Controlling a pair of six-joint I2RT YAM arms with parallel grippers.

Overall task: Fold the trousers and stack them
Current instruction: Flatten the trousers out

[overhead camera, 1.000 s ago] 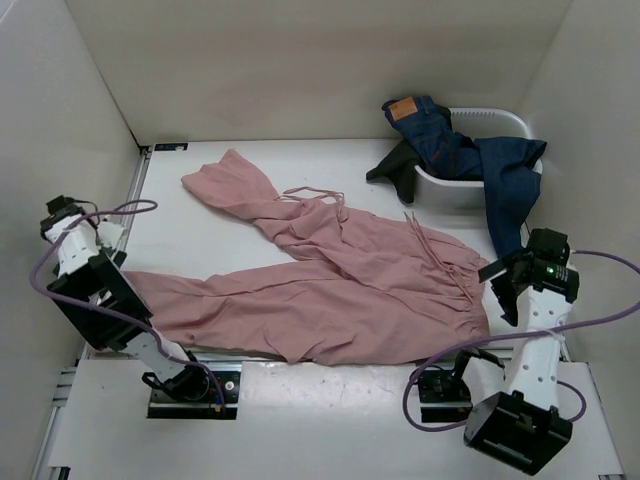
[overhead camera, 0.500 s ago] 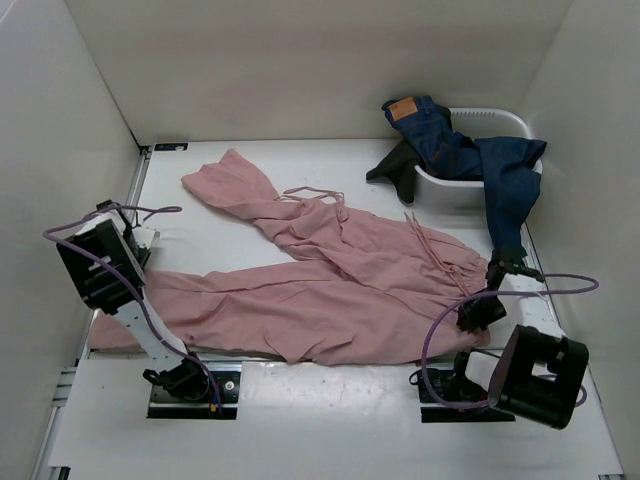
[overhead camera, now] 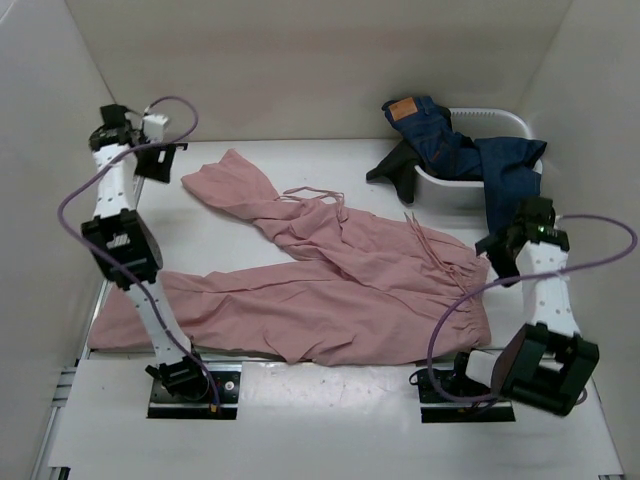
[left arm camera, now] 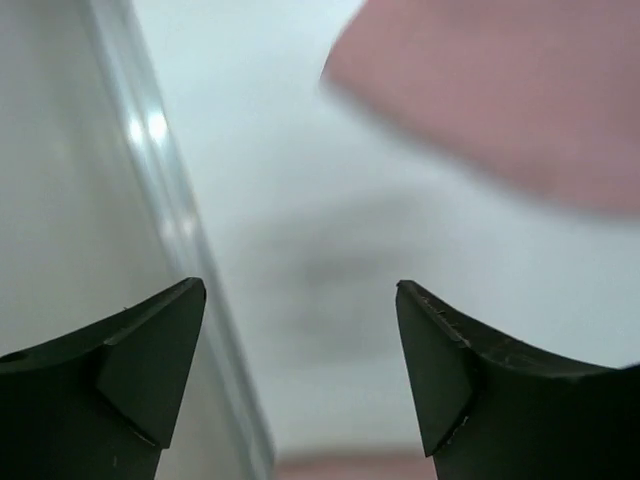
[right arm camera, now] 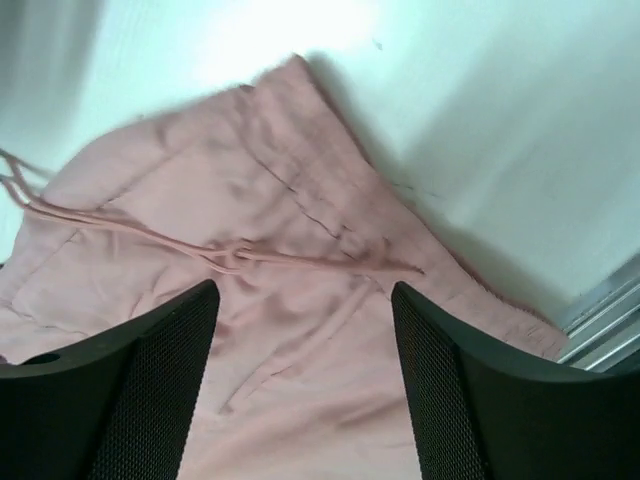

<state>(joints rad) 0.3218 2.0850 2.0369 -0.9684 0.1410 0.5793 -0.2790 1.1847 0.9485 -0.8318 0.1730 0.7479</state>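
The trousers' far leg bends away from the near leg, so next my right gripper takes the waist's far corner (overhead camera: 479,262) to help straighten that leg before folding.
The dusty-pink trousers (overhead camera: 330,275) lie spread on the white table, waist at the right, one leg reaching to the back left, the other to the near left. My left gripper (overhead camera: 160,160) is open and empty at the back left, just left of the far leg's end (left arm camera: 500,90). My right gripper (overhead camera: 500,255) is open and empty above the gathered waist and its drawstrings (right arm camera: 230,255).
A white basket (overhead camera: 470,185) at the back right holds blue jeans (overhead camera: 450,145) hanging over its rim, with a dark garment (overhead camera: 395,165) beside it. White walls stand close on the left, back and right. A metal rail (left arm camera: 180,230) runs along the table's left edge.
My left arm has swung from the near left up to the back left corner. My right arm has come down slightly and moved back, toward the far corner of the waist of the trousers.
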